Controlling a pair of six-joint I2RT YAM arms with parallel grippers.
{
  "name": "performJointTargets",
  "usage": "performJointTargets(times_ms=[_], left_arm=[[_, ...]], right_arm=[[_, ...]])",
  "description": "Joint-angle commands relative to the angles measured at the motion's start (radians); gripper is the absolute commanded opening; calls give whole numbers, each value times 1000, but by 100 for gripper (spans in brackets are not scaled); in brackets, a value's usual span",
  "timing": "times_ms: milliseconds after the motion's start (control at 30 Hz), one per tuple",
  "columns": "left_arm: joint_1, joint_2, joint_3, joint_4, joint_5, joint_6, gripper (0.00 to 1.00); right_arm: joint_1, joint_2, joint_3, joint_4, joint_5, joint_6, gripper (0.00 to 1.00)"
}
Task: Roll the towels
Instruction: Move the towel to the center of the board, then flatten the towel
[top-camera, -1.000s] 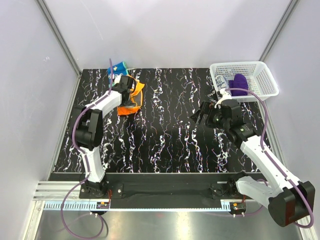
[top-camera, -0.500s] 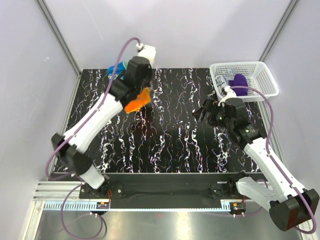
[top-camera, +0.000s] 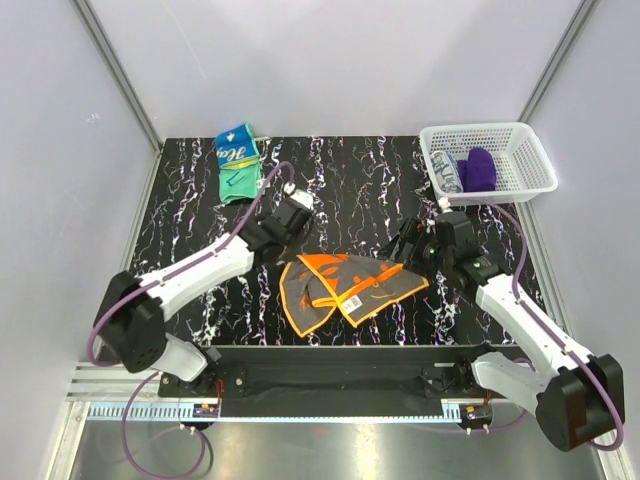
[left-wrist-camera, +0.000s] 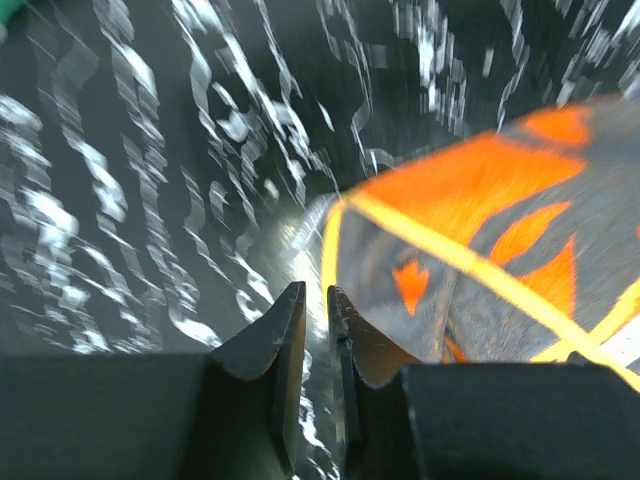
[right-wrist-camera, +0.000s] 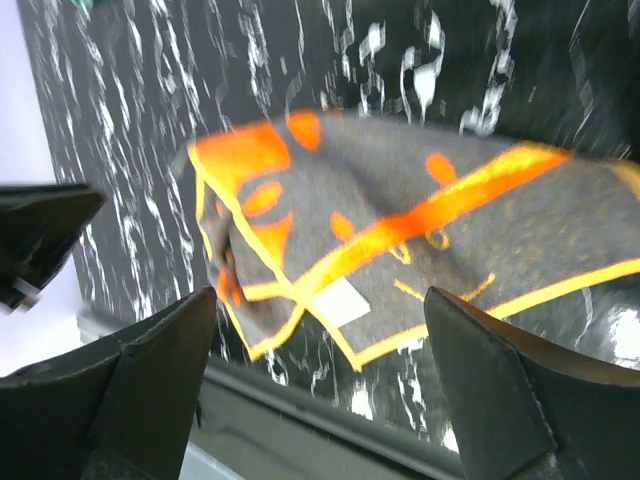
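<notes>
The dark grey towel's front corner (top-camera: 354, 324) (right-wrist-camera: 358, 361) is beside the white tag. My right gripper goes there next and closes on it.
The dark grey towel (top-camera: 350, 285) with orange marks lies partly spread at the front middle of the table. It also shows in the left wrist view (left-wrist-camera: 500, 240) and the right wrist view (right-wrist-camera: 400, 240). My left gripper (top-camera: 283, 250) (left-wrist-camera: 312, 290) is at the towel's left corner, jaws nearly together, above its yellow-orange edge and holding nothing. My right gripper (top-camera: 408, 245) (right-wrist-camera: 318, 295) is wide open and empty, hovering over the towel's right end. The teal, blue and yellow towel (top-camera: 238, 160) lies at the back left corner.
A white lattice basket (top-camera: 525, 135) stands at the back right with a purple cloth (top-camera: 480, 168) in it. The table's front edge (right-wrist-camera: 330, 420) runs just below the dark grey towel.
My left arm carried the dark grey towel from the back left, up through the air, down to the front middle, where it now lies partly spread. My right gripper shifted slightly toward it.
</notes>
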Motion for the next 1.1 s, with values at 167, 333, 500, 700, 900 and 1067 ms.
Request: performJointTargets(times_ms=[167, 333, 500, 700, 900, 1067], left_arm=[[-6, 56, 7, 62, 49, -144, 25], [-6, -34, -91, 22, 30, -310, 61], [-6, -215, -354, 174, 214, -451, 65], [-35, -412, -585, 310, 282, -620, 65], [-90, -429, -702, 381, 297, -697, 65], [-167, -342, -697, 406, 274, -734, 65]], right_arm=[[254, 91, 65, -78, 11, -81, 89], [504, 184, 120, -242, 223, -85, 87], [575, 311, 126, -252, 300, -72, 81], [598, 394, 152, -201, 294, -91, 78], [655, 509, 234, -230, 343, -116, 77], [681, 588, 251, -247, 397, -105, 73]])
